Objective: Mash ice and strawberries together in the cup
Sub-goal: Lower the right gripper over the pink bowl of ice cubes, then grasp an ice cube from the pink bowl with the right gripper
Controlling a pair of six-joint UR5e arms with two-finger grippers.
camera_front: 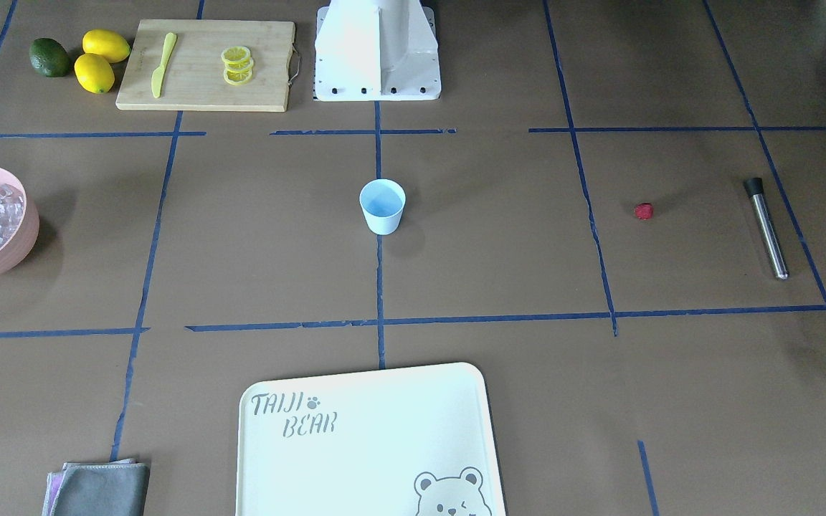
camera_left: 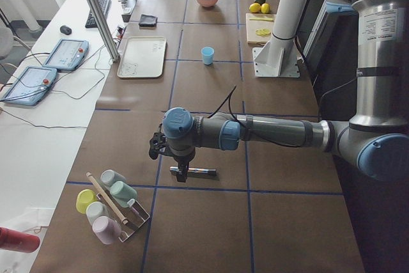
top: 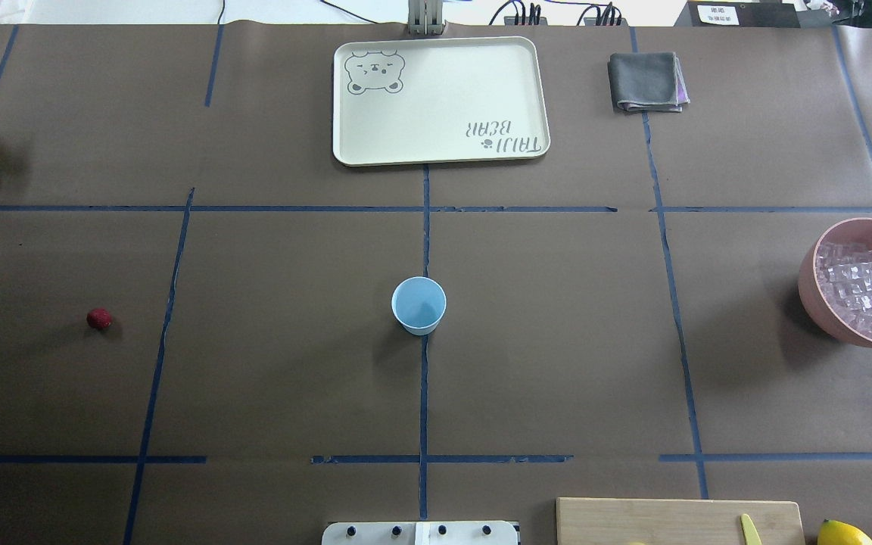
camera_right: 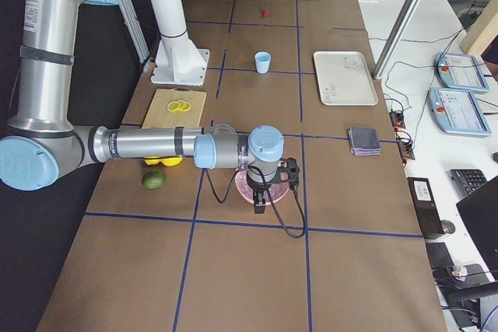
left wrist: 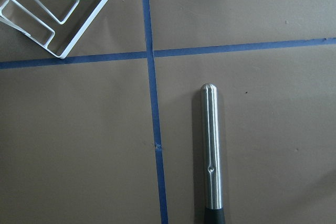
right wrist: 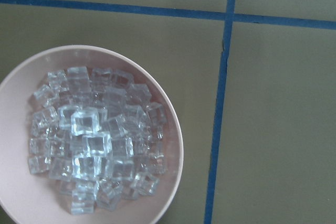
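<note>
My right gripper is going to close on the top ice cube just on the near side of the pink bowl's middle [right wrist: 84,166].
The pale blue cup [camera_front: 382,206] stands upright and empty at the table's middle, also in the overhead view [top: 418,305]. The red strawberry [camera_front: 643,211] lies alone on my left side [top: 99,319]. The ice [top: 864,288] fills a pink bowl [top: 811,281] on my right; the right wrist view looks straight down on the ice [right wrist: 94,140]. My left gripper [camera_left: 182,174] hangs over a steel muddler [left wrist: 211,150]. My right gripper [camera_right: 261,201] hangs over the bowl. Neither gripper's fingers show clearly, so I cannot tell if they are open or shut.
A cream tray [top: 440,98] and a folded grey cloth [top: 646,82] lie at the far edge. A cutting board [camera_front: 205,64] holds lemon slices and a yellow knife, with lemons [camera_front: 101,61] and an avocado [camera_front: 49,57] beside it. A wire rack of cups [camera_left: 112,202] stands near the muddler.
</note>
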